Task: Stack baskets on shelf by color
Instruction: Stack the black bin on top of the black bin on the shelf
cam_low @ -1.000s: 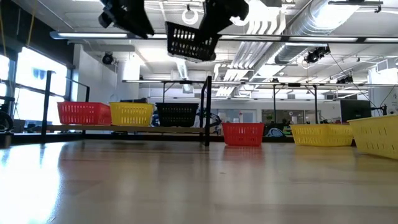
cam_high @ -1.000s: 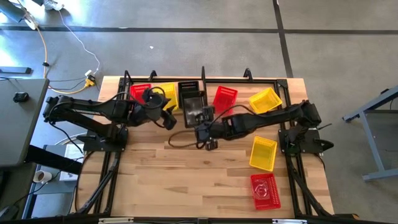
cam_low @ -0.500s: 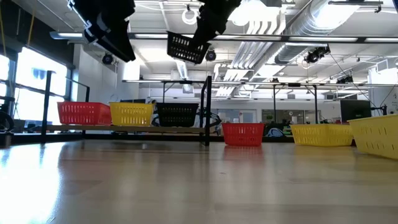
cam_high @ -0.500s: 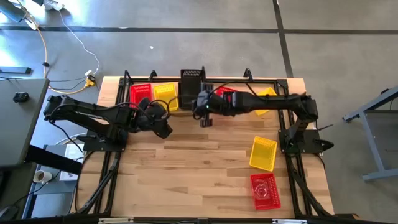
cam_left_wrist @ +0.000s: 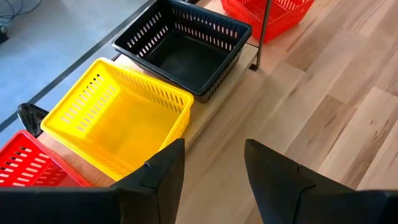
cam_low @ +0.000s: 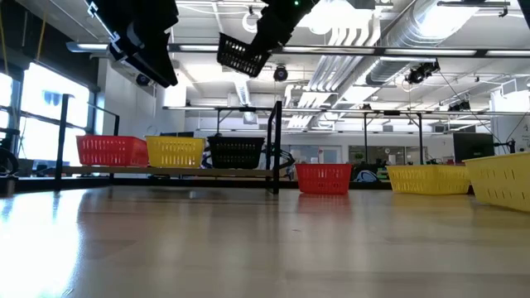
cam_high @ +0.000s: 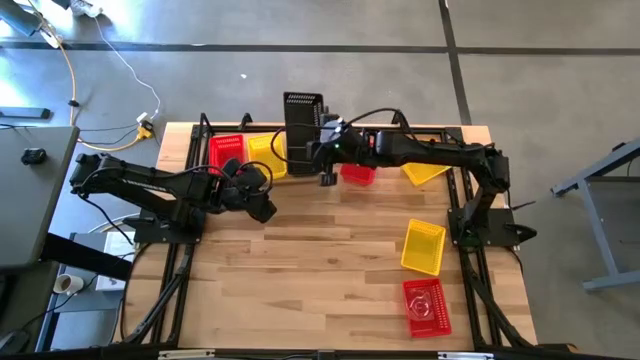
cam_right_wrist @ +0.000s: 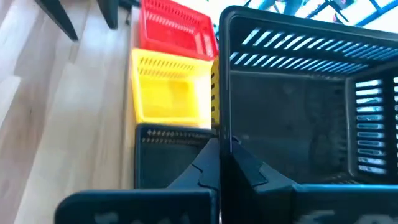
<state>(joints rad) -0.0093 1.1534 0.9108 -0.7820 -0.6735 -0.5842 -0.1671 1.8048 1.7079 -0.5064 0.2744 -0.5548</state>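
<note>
My right gripper is holding a black basket and will let go of it inside the shelf's black basket [cam_high: 303, 149] [cam_right_wrist: 176, 155], next to the yellow one.
My right gripper [cam_right_wrist: 222, 167] is shut on a black basket [cam_high: 303, 119] and holds it high over the far edge of the table, above the shelf [cam_high: 262, 176]; the low view shows this held basket [cam_low: 242, 54] tilted. On the shelf stand a red basket [cam_low: 112, 151], a yellow basket [cam_low: 175, 151] and a black basket [cam_low: 238, 152], side by side on their bottoms. My left gripper [cam_left_wrist: 211, 180] is open and hovers over the table in front of the shelf's yellow basket [cam_left_wrist: 118, 121] and black basket [cam_left_wrist: 183, 50]. My right gripper holds the black basket by the rim of one wall [cam_right_wrist: 222, 127], one finger inside the basket and one outside. The fingers slant down from the table's right. The basket is lifted clear and tilted, above the shelf's black basket [cam_right_wrist: 171, 155].
A red basket [cam_high: 358, 174] and a yellow basket [cam_high: 428, 172] sit near the far edge, right of the shelf's divider post [cam_low: 277, 147], partly under my right arm. Another yellow basket [cam_high: 422, 247] and a red one [cam_high: 427, 306] lie on the table's right near side.
My right gripper has carried the black basket from mid-table toward the far edge and up, so it now hangs above the shelf. My left gripper has drawn back from the shelf, toward the table's left and near side, and stays open.
</note>
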